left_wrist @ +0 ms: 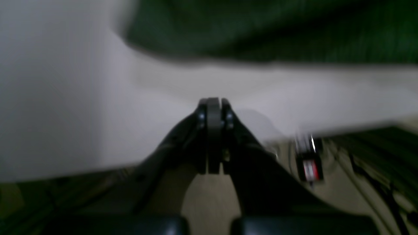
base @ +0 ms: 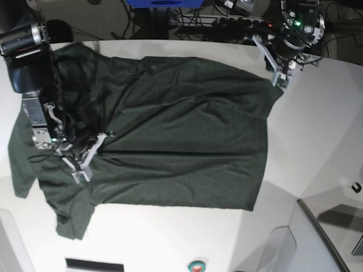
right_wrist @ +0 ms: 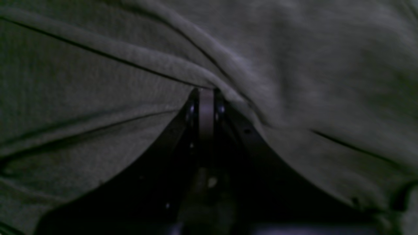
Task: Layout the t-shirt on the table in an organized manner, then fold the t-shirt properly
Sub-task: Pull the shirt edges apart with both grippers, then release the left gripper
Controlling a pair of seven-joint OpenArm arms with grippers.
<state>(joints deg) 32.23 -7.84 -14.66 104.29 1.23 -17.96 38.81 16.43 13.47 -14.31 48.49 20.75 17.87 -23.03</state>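
Note:
My left gripper is going to open over the bare white table (base: 272, 120) beside the dark green t-shirt, with no cloth between its fingers to release.
The dark green t-shirt (base: 181, 130) lies spread over most of the white table (base: 317, 124), with wrinkles and a bunched sleeve at the left. My right gripper (base: 80, 171) sits on the shirt's left part. In the right wrist view this gripper (right_wrist: 206, 92) is shut, and folds of the cloth (right_wrist: 294, 81) run together at its tips. My left gripper (base: 282, 81) hovers by the shirt's far right corner. The left wrist view shows it (left_wrist: 214, 101) shut and empty over bare table (left_wrist: 65, 98), with the shirt's edge (left_wrist: 261, 29) a short way ahead.
Cables and equipment (base: 227, 20) crowd the floor beyond the table's curved far edge, along with a blue object (base: 164, 3). A small black hook (base: 356, 187) lies at the right edge. A grey panel (base: 323, 226) juts in at the lower right, and a green button (base: 197, 265) sits at the front.

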